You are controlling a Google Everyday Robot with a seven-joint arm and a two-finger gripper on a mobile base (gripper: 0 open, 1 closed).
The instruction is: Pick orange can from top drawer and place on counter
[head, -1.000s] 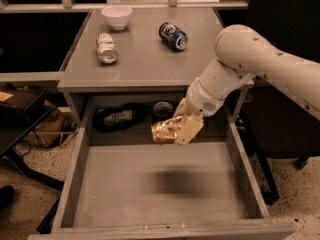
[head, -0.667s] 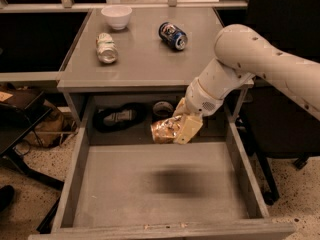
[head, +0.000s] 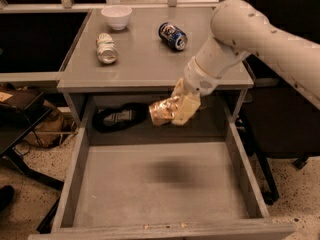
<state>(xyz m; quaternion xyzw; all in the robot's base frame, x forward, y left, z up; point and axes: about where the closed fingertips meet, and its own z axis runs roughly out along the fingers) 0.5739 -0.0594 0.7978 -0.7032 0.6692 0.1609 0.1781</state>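
Next, my gripper lets go of the orange can on the counter (head: 175, 70), in the spot between the blue can and the front edge of the counter.
My gripper (head: 175, 109) is shut on the orange can (head: 161, 112), a shiny, dented orange-gold can held on its side. It hangs above the back of the open top drawer (head: 150, 184), just below the front edge of the counter (head: 150, 59). The drawer's grey floor shows a dark shadow under the can. My white arm (head: 250, 34) reaches in from the right, over the counter's right part.
On the counter lie a silver-white can (head: 106, 48) at the left, a blue can (head: 173, 36) in the middle and a white bowl (head: 116, 17) at the back. A black object (head: 117, 117) lies at the drawer's back. Dark furniture stands on both sides.
My gripper has lifted the orange can a little and moved it toward the counter's front edge. The cans and bowl on the counter have not moved.
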